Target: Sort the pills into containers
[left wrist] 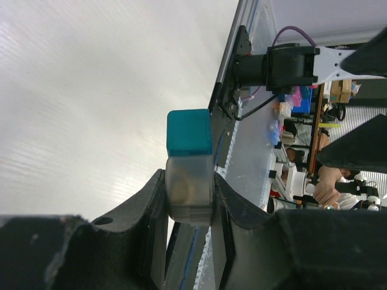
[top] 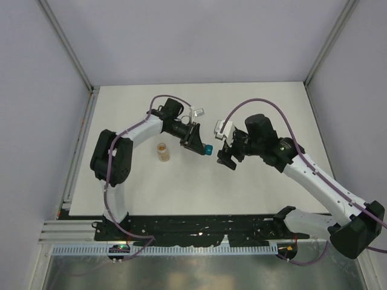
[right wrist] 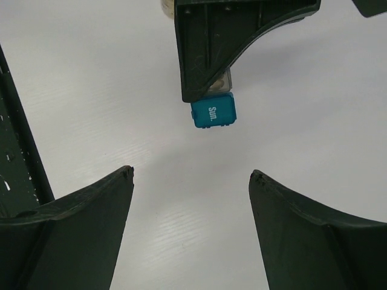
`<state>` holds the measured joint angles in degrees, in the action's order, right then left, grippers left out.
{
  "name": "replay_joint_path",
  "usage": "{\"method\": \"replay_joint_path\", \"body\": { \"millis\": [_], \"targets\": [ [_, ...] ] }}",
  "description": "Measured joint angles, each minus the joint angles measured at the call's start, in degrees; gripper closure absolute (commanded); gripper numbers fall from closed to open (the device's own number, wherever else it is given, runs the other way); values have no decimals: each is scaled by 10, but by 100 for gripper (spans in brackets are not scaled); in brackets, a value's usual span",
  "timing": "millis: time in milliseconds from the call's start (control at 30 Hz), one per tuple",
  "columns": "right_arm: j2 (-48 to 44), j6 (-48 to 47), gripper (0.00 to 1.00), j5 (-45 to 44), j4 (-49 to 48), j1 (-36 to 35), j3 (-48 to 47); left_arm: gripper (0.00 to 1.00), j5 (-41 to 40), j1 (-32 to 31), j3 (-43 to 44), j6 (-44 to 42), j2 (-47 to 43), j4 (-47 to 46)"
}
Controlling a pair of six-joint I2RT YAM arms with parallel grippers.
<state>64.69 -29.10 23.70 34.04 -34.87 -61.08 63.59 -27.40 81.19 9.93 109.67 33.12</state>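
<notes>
My left gripper is holding the grey box. It will let go of the box on the white table (top: 213, 157) beside the open fingers of my right gripper.
My left gripper (top: 199, 147) is shut on a tiny grey translucent box (left wrist: 188, 187) and holds it off the table. A teal-blue box (left wrist: 188, 132) is joined to its outer end and sticks out past the fingertips. It also shows in the top view (top: 207, 148). In the right wrist view its teal face (right wrist: 213, 113) reads "Sun.". A dim round shape shows through the grey wall. My right gripper (top: 221, 154) is open and empty, just right of the teal box and facing it, jaws wide apart (right wrist: 192, 172). I cannot make out any loose pills.
A small clear vial with an orange-brown top (top: 162, 152) stands on the white table left of my left gripper. A small camera sits on my left arm. Grey walls enclose the table (top: 260, 193) at the back and sides.
</notes>
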Motion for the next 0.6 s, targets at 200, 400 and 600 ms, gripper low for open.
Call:
{"method": "replay_joint_path", "body": {
  "millis": [200,400,600],
  "targets": [
    [-31,6,18,-14,-32,24,49,100,-6,-5,38,-3,76,5],
    [-51,9,18,-16,-57,50,87,100,-11,-10,80,3,131,5],
    [-53,9,17,-16,-73,60,99,99,-20,-12,114,9,176,10]
  ]
}}
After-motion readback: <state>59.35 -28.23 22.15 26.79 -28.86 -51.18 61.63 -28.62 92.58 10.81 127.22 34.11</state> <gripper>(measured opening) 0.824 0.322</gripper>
